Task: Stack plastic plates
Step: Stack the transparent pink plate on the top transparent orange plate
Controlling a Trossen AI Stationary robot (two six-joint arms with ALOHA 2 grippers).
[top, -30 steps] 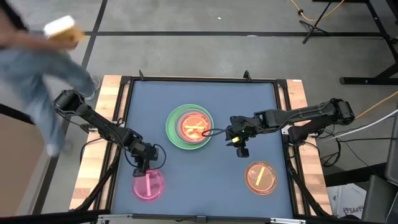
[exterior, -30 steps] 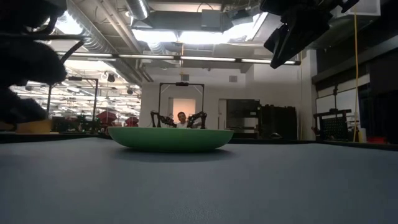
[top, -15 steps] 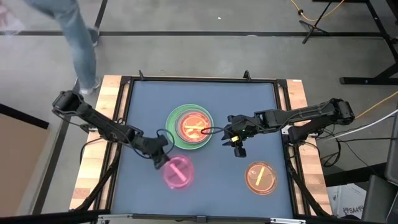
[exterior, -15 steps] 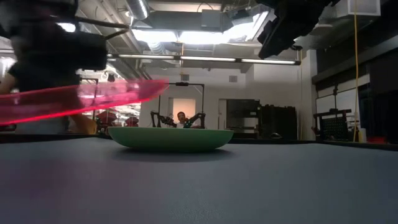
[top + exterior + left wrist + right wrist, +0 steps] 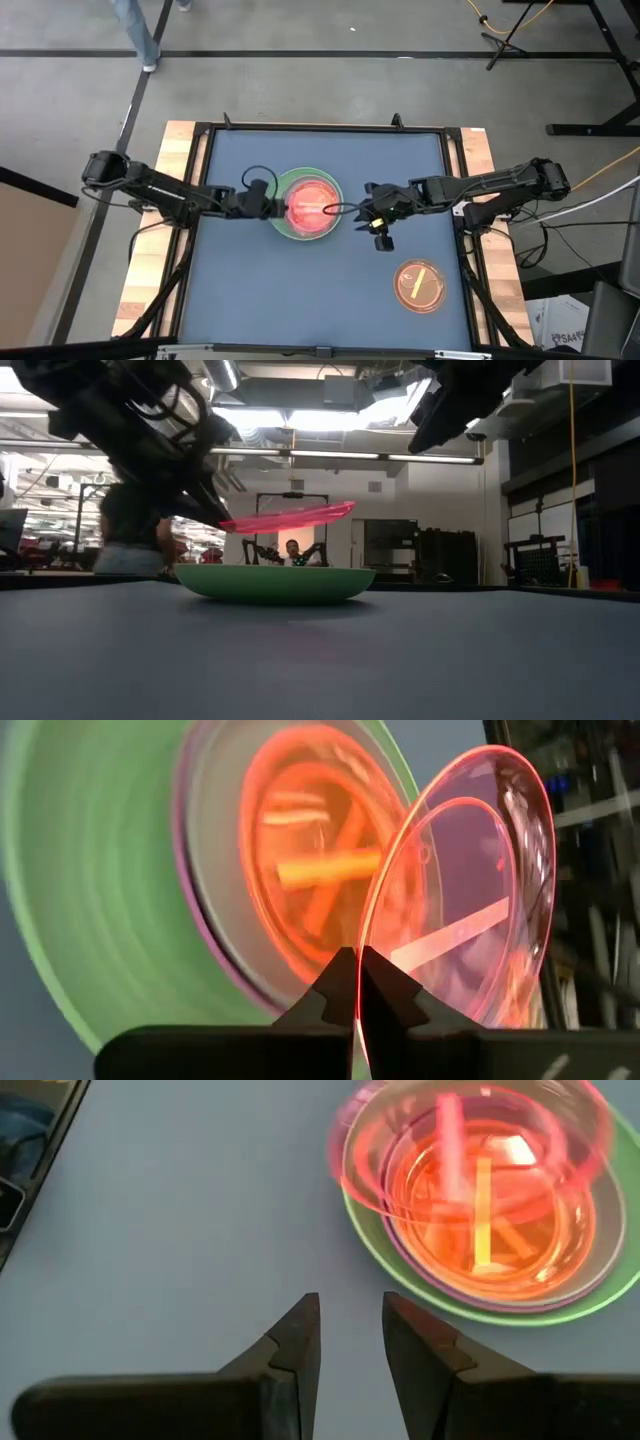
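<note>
Next, my left gripper lets go of the pink plate on the orange plate nested inside the green plate [image 5: 313, 203] [image 5: 328, 858].
A bright green plate [image 5: 282, 222] rests on the table's middle and holds a purple plate [image 5: 205, 935] and an orange plate [image 5: 310, 870] nested inside. Just above this stack hangs a translucent pink plate [image 5: 312, 210], with my left gripper [image 5: 276, 208] shut on it from the stack's left side. In the low view the pink plate [image 5: 290, 517] floats clear over the green plate [image 5: 275, 582]. To the stack's right, my right gripper [image 5: 368, 213] stays open above the table with nothing between its fingers [image 5: 300, 1335]. A second orange plate [image 5: 418, 285] lies flat at the near right. My left gripper pinches the pink plate's rim [image 5: 362, 970] between its two fingers, at the plate's left edge. The fingers come from the table's left, slanting a little down. The plate is lifted clear over the stack, almost level, its far side slightly higher.
Bare grey tabletop [image 5: 300, 310] lies along the near edge and to the stack's far side. A black frame and wooden strips [image 5: 170, 180] border the table. A person's legs [image 5: 140, 30] show on the floor beyond the far left corner.
My left gripper has carried the pink plate from the table's near left up and toward the right, over the green stack, rolling its wrist as it went. The plate is now clear of the table above the stack. The person at the far left has walked away.
</note>
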